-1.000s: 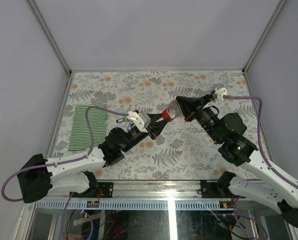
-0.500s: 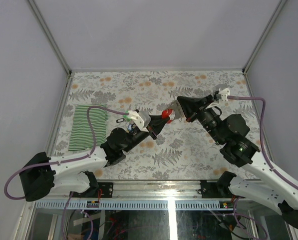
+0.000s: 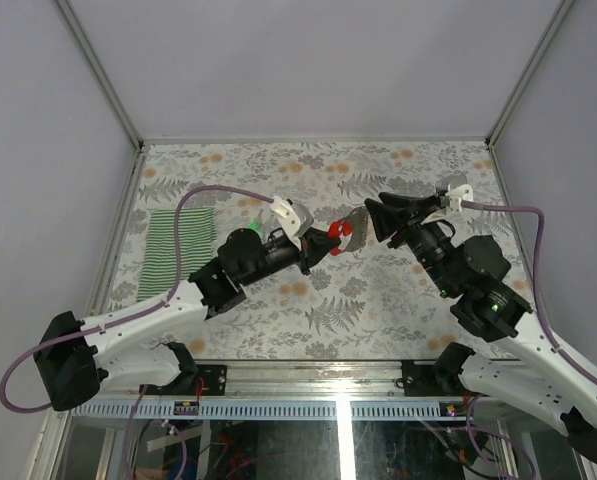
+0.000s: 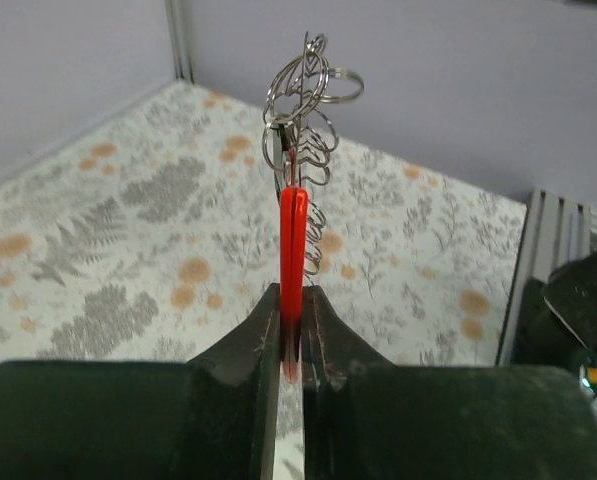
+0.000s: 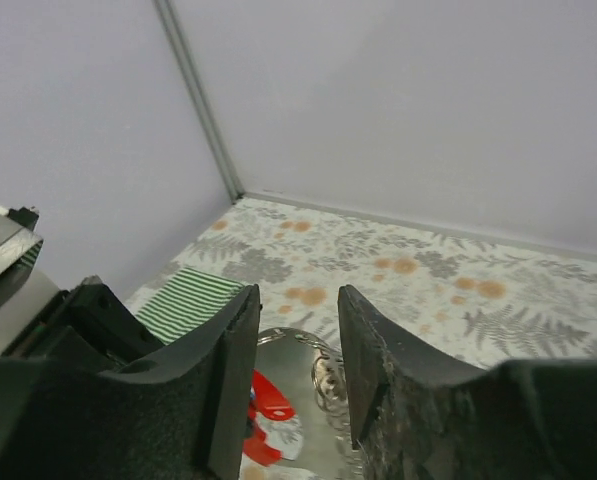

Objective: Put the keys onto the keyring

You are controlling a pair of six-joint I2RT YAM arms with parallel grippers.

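Observation:
My left gripper is going to release the red-handled metal keyring on the table (image 3: 326,275) between the orange flowers and the grey fern.
My left gripper (image 3: 327,243) is shut on the red plastic grip of the flat metal keyring (image 4: 293,225), pinched edge-on between the jaws (image 4: 293,297). Above the grip stands the keyring (image 4: 304,85)'s cluster of linked wire rings, held up over the table. In the top view the keyring's flat silvery metal piece (image 3: 354,222) hangs beside the red grip (image 3: 335,235). My right gripper (image 3: 377,217) is open just right of that piece. In the right wrist view its jaws (image 5: 298,300) frame the silvery piece (image 5: 296,365), the grip (image 5: 269,402) and the rings (image 5: 331,380) without touching them. The keys are hidden.
A green-and-white striped cloth (image 3: 174,252) lies flat at the left of the flowered table (image 3: 378,300), also showing as the cloth (image 5: 185,298) in the right wrist view. Grey walls with metal corner posts (image 3: 108,90) close in the far side.
The left gripper has shut on the red grip and carried it down and slightly right. The right gripper has opened, let go of the keyring and drawn back to the right.

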